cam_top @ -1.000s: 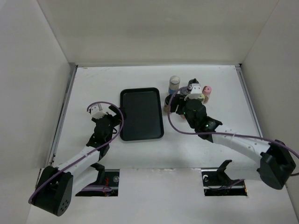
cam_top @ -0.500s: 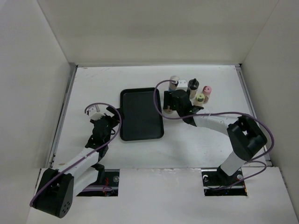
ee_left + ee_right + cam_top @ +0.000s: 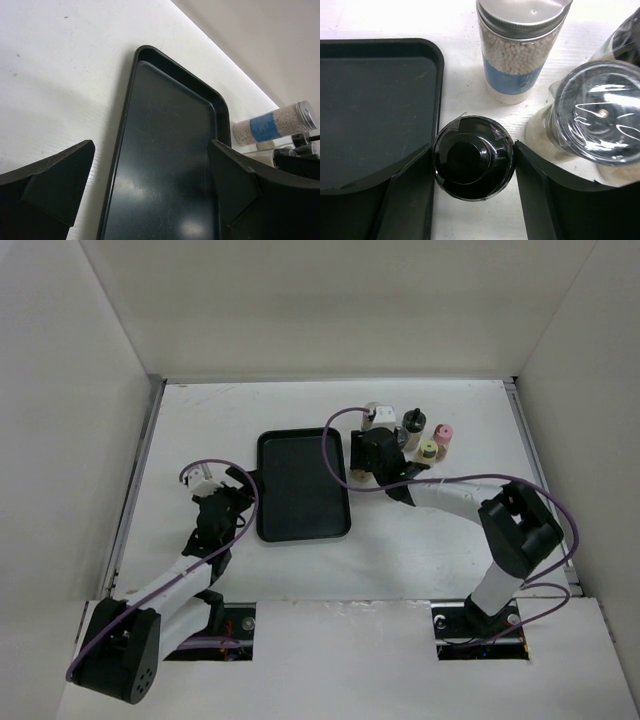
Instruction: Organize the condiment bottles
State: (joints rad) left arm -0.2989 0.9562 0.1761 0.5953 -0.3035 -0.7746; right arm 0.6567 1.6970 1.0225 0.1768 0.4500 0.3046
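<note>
Next, my right gripper sets the small bottle free. It will let go in the black tray's far corner (image 3: 279, 459) on my left gripper's side.
My right gripper (image 3: 473, 165) is shut on a small bottle with a glossy black cap (image 3: 473, 157). It stands upright on the table just off the right rim of the black tray (image 3: 370, 100), with a finger touching each side of the cap. Behind it stands the tall grey-capped bottle with a blue label (image 3: 520, 50), and to the right a bottle with a film-wrapped dark cap (image 3: 600, 120). From above, the right gripper (image 3: 360, 472) is by the tray (image 3: 302, 485), with pink-capped (image 3: 444, 432) and pale-yellow-capped (image 3: 428, 450) bottles to its right. My left gripper (image 3: 150, 200) hangs open over the tray's left edge.
White walls enclose the table on three sides. The right arm's purple cable loops over the tray's right rim (image 3: 345, 480). The blue-label bottle (image 3: 272, 125) also shows beyond the tray's far corner in the left wrist view.
The right arm has lowered and its gripper has come down by the tray's right edge and closed slightly onto the black-capped bottle. The left arm has barely moved.
</note>
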